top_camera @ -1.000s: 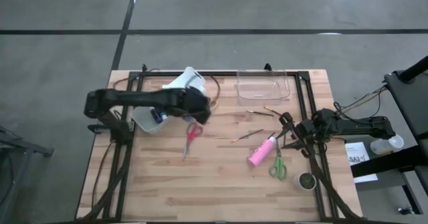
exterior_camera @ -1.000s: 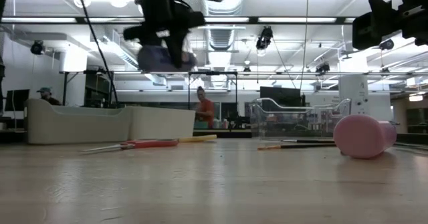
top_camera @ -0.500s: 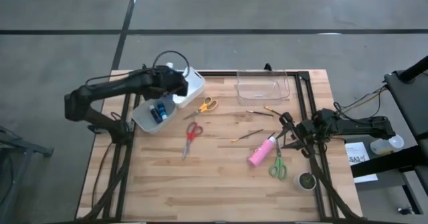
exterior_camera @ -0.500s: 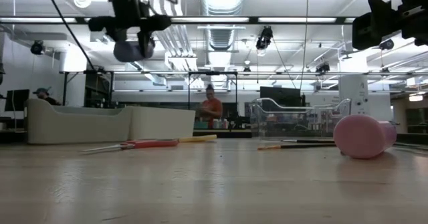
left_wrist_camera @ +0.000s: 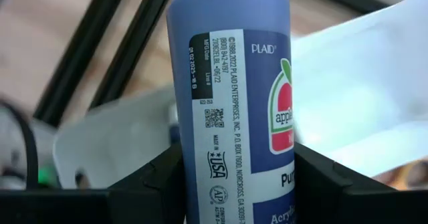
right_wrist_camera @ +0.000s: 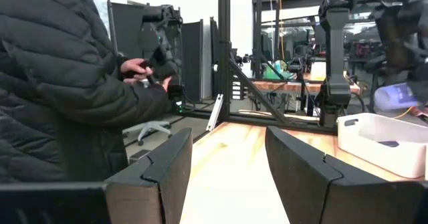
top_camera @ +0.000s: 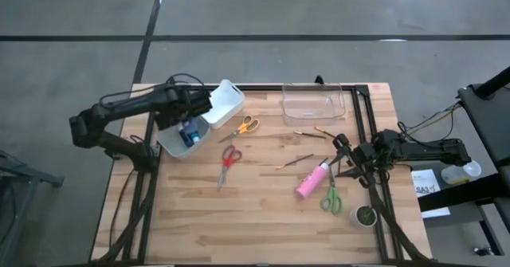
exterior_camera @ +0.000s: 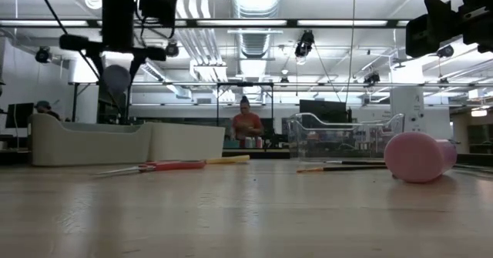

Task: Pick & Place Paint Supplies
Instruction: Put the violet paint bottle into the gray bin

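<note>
Next, my left gripper releases the violet bottle in the gray bin point(top_camera: 183, 140), next to the blue-and-white tube. The bottle is still held over the gray bin.
My left gripper point(top_camera: 196, 110) hovers over the gray bin at the table's far left, shut on a violet bottle point(left_wrist_camera: 234, 83) with a printed label. The same bottle point(exterior_camera: 117, 77) shows below that gripper in the low view. A blue-and-white tube point(top_camera: 190, 133) lies inside the bin. The pink bottle point(top_camera: 311, 181) lies on its side on the table's right half, with thin brown paintbrushes point(top_camera: 295, 162) just beyond it. My right gripper point(top_camera: 343, 157) waits open at the table's right edge, near the pink bottle. My left gripper pinches the violet bottle by its labelled body point(left_wrist_camera: 200, 170) between the two fingers point(left_wrist_camera: 150, 187), one on each side. The bottle lies along the fingers and sticks out past their tips. It is lifted clear, above the gray bin point(left_wrist_camera: 374, 83).
Yellow-handled scissors point(top_camera: 243, 126), red-handled scissors point(top_camera: 229, 160) and green-handled scissors point(top_camera: 331, 197) lie on the wood. A clear tray point(top_camera: 312, 104) stands at the far edge, and a small dark round thing point(top_camera: 365, 215) near the right corner. A person in a red shirt stands beyond the table.
My left gripper has carried the violet bottle from above the red and yellow scissors toward the table's left and far edge, and now stands over the gray bin. It has stayed shut on the bottle. The right arm has kept still.
</note>
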